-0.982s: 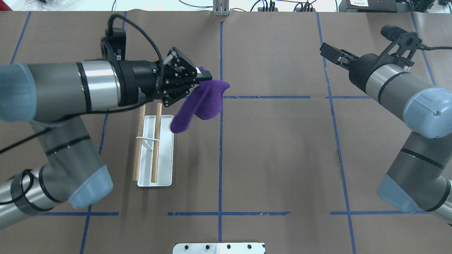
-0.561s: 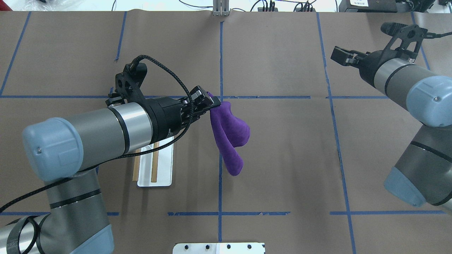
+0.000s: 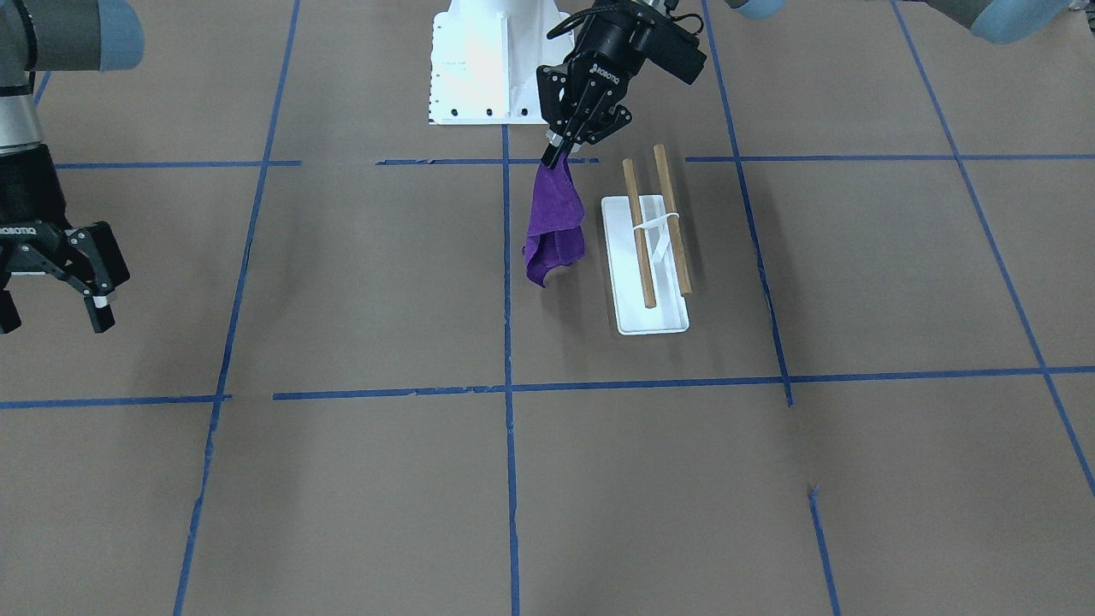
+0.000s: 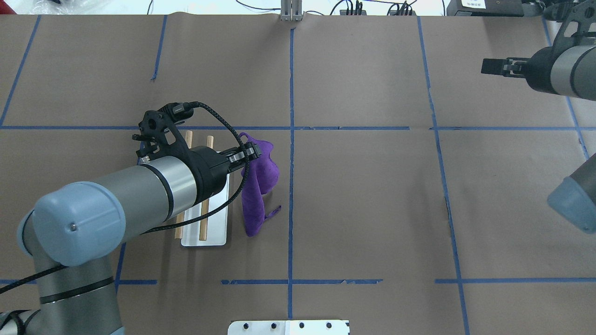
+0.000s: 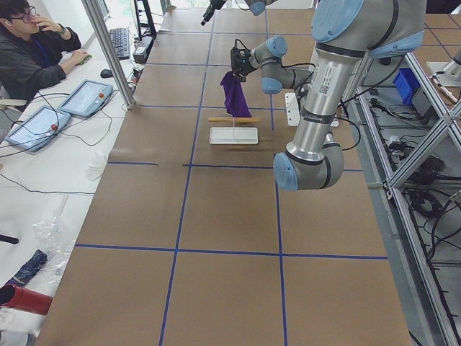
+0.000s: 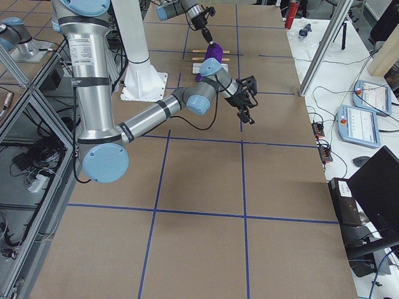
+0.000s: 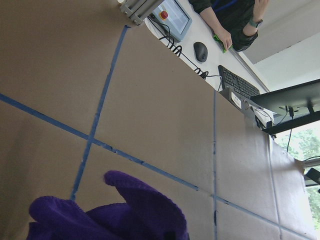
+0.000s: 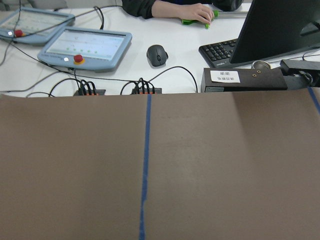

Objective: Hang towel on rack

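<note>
The robot's left gripper needs to carry the purple towel across both wooden bars [image 3: 647, 228], above the white base of the rack, before it lets go.
The purple towel [image 4: 259, 186] hangs limp from one corner in my left gripper [image 4: 251, 151], which is shut on it. In the front view the towel [image 3: 554, 227] hangs below the gripper [image 3: 554, 156], just beside the rack and apart from it. The rack [image 3: 652, 318] is a white base with two raised wooden bars [image 3: 638, 233] side by side. It also shows in the overhead view [image 4: 217, 223], partly under my left arm. The towel fills the bottom of the left wrist view [image 7: 115, 215]. My right gripper [image 3: 53, 318] is open and empty, far off at the table's right side.
The brown table covering [image 4: 372, 195] carries blue tape grid lines. The robot's white base plate [image 3: 479, 64] is at the near edge. An operator [image 5: 29, 50] sits past the far edge with tablets and a keyboard.
My left gripper has come down and a little leftward with the towel, which now hangs beside the rack. My right arm has swung away to the right.
</note>
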Controlling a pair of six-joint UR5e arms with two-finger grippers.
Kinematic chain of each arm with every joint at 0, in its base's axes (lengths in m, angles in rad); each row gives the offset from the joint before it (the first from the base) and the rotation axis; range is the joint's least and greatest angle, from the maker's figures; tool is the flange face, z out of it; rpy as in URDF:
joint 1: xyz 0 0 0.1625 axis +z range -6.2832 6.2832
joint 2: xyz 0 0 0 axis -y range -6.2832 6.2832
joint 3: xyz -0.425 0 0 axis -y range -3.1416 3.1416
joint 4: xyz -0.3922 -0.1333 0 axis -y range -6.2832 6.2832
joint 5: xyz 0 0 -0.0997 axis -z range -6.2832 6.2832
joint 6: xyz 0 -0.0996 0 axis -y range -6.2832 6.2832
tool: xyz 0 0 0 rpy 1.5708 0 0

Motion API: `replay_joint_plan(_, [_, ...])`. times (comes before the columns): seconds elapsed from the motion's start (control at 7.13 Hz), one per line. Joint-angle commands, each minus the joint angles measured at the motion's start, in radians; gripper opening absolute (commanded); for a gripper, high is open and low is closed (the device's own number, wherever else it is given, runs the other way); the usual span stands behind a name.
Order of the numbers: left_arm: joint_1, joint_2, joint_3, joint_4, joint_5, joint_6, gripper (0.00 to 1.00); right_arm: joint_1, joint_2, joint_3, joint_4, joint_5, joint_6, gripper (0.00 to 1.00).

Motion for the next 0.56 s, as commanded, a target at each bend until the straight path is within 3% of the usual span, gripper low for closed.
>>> replay_joint_plan(0.0, [-0.029, 0.165, -0.100, 0.018, 0.001, 0.093, 0.00, 0.131, -0.003, -0.012, -0.188, 0.153, -0.277, 1.00])
replay_joint_plan(0.42, [-0.106, 0.354, -0.183, 0.013, -0.007, 0.211, 0.00, 0.263, 0.001, -0.112, -0.282, 0.326, -0.574, 1.00])
